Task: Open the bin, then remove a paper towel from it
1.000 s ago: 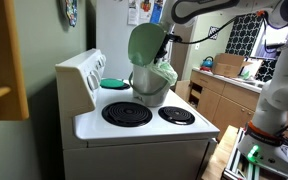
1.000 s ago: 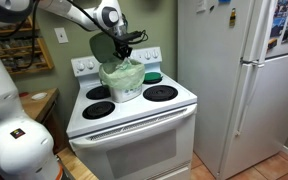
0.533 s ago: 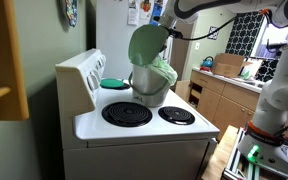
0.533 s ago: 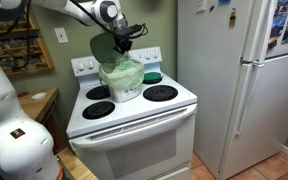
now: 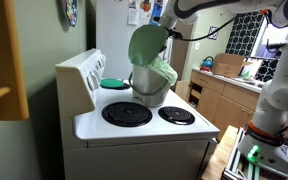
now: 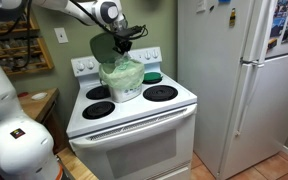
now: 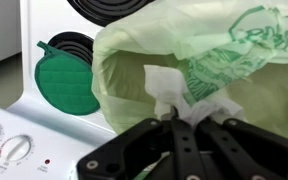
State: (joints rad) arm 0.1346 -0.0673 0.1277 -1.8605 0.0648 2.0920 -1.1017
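The robot's gripper is pulling the pale green bag up with the paper towel, so it should lower, open and grip just the white paper towel (image 7: 164,84) before it lifts.
The bin (image 5: 150,88) stands in the middle of the white stove, between the burners, its round sage-green lid (image 5: 145,44) swung up and open. It shows in both exterior views; its body (image 6: 122,84) is lined with a pale green plastic bag (image 7: 234,55). My gripper (image 7: 180,116) is just above the bin's mouth, shut on a white paper towel (image 7: 170,90) that hangs between the fingertips over the bag opening. In the exterior views the gripper (image 6: 125,44) sits at the bin's top beside the raised lid.
A green quilted pot holder (image 7: 68,78) lies on a back burner (image 5: 114,83). Two bare front burners (image 5: 127,113) lie before the bin. The stove's control panel (image 7: 9,150) is close below. A white fridge (image 6: 239,80) stands beside the stove.
My gripper has risen slightly at the bin's mouth. The lid and bin have stayed as they were.
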